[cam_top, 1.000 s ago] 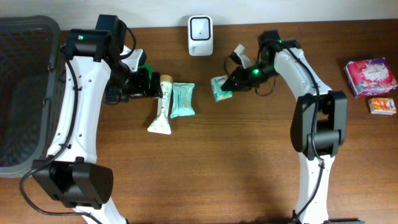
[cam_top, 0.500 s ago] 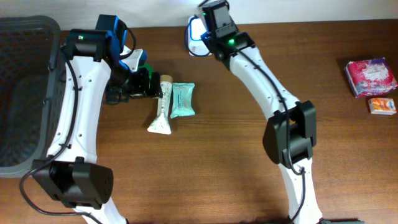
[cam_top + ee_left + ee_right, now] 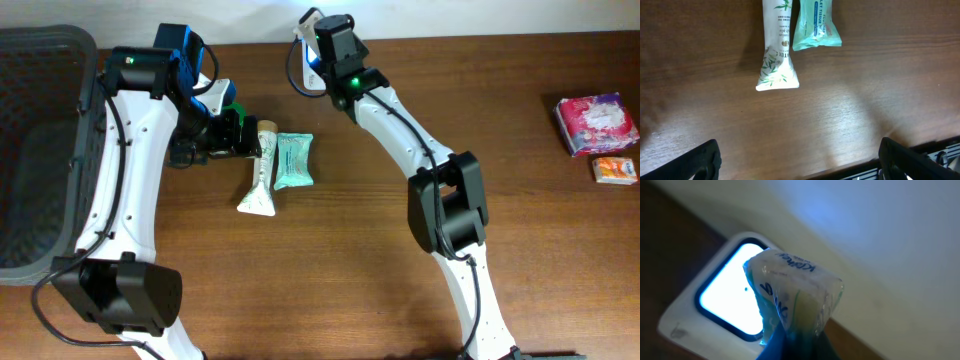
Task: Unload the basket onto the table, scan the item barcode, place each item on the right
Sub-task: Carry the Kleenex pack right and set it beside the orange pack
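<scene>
Next, my right gripper lets go of the Kleenex tissue pack on the table [image 3: 585, 174] beside the small orange pack, near the pink pack.
My right gripper [image 3: 794, 345] is shut on the bottom of a small clear-wrapped Kleenex tissue pack [image 3: 797, 292]. It holds the pack upright, close in front of the lit window [image 3: 730, 297] of the white barcode scanner [image 3: 682, 325]. From overhead, the right arm reaches over the scanner [image 3: 306, 62] at the table's back edge and hides the pack. My left gripper [image 3: 802, 165] hangs open above bare table, its fingers [image 3: 700, 162] spread wide with nothing between them. It stands just left of a white tube [image 3: 260, 170].
A mint wet-tissue pack [image 3: 293, 160] lies beside the tube. A dark basket [image 3: 40, 150] fills the left edge. A pink pack [image 3: 597, 122] and a small orange pack [image 3: 614, 170] sit at the far right.
The right arm swung from mid-table to the back left, carrying the tissue pack to the scanner, and has since edged a little further left. The left arm has not moved.
</scene>
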Controlling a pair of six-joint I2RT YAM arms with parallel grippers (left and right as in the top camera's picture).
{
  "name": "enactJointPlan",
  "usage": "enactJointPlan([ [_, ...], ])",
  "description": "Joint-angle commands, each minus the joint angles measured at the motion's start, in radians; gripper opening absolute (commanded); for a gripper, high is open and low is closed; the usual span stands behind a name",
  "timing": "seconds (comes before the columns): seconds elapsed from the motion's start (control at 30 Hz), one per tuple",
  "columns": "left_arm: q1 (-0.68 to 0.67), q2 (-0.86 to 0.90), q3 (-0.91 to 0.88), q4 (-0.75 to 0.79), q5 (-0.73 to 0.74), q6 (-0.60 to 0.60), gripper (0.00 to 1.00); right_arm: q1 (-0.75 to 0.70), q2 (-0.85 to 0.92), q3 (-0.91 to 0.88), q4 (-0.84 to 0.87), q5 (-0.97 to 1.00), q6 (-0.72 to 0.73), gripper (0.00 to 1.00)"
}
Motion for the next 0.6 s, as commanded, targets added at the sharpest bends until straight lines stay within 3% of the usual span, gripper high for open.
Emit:
enactJointPlan([
  [0.0,0.000,-0.015,0.002,0.001,0.010,0.001,0.99,-0.092,-0.097,0.014,-0.065,0.189,0.301,0.04],
  [0.07,0.000,-0.015,0.002,0.001,0.010,0.001,0.99,-0.191,-0.161,0.014,-0.220,0.276,0.521,0.04],
  [0.23,0.000,-0.015,0.002,0.001,0.010,0.001,0.99,-0.435,-0.286,0.014,-0.566,0.246,0.801,0.04],
  [0.43,0.000,-0.015,0.002,0.001,0.010,0.001,0.99,-0.697,-0.294,0.013,-0.892,0.230,0.985,0.04],
  [0.57,0.000,-0.015,0.002,0.001,0.010,0.001,0.99,-0.832,-0.265,0.001,-1.019,-0.057,1.011,0.04],
])
